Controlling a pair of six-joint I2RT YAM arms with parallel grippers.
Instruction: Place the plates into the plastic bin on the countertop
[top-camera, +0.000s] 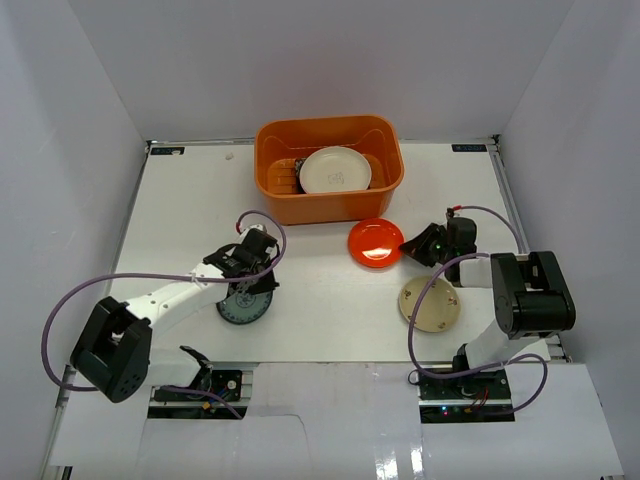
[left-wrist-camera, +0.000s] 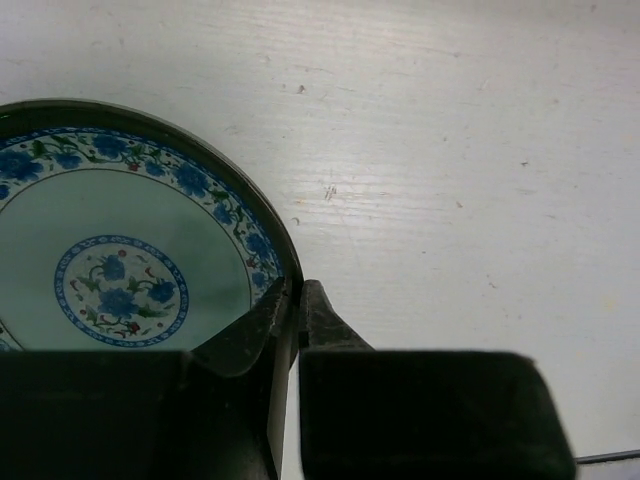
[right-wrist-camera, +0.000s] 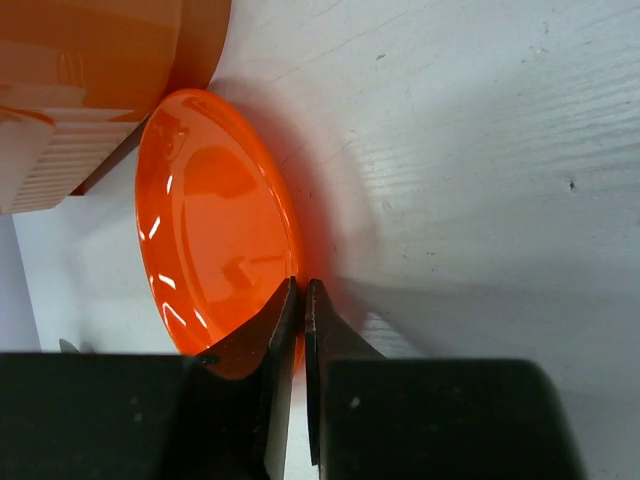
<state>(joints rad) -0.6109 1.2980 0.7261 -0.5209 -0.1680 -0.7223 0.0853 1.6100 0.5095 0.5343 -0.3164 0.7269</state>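
Observation:
The blue-green plate is held in my left gripper by the rim facing the red plate, so I should take the opposite rim (top-camera: 220, 309) before I lift the plate into the bin.
The orange plastic bin (top-camera: 272, 148) stands at the back middle of the white countertop (top-camera: 320, 310). A cream plate (top-camera: 335, 170) and a dark plate (top-camera: 289, 176) lie in it. My left gripper (top-camera: 250, 283) is shut on the rim of the blue-green patterned plate (top-camera: 240, 305); the left wrist view shows the jaws (left-wrist-camera: 297, 292) pinching that plate (left-wrist-camera: 110, 250) at its right edge. My right gripper (top-camera: 405, 247) is shut on the right rim of the red plate (top-camera: 373, 242), just in front of the bin. The right wrist view shows the gripper (right-wrist-camera: 301, 290) on the red plate (right-wrist-camera: 215, 210).
A beige plate (top-camera: 430, 305) lies on the countertop near the right arm's base. The bin's corner (right-wrist-camera: 100, 60) is close behind the red plate in the right wrist view. White walls close in the back and both sides.

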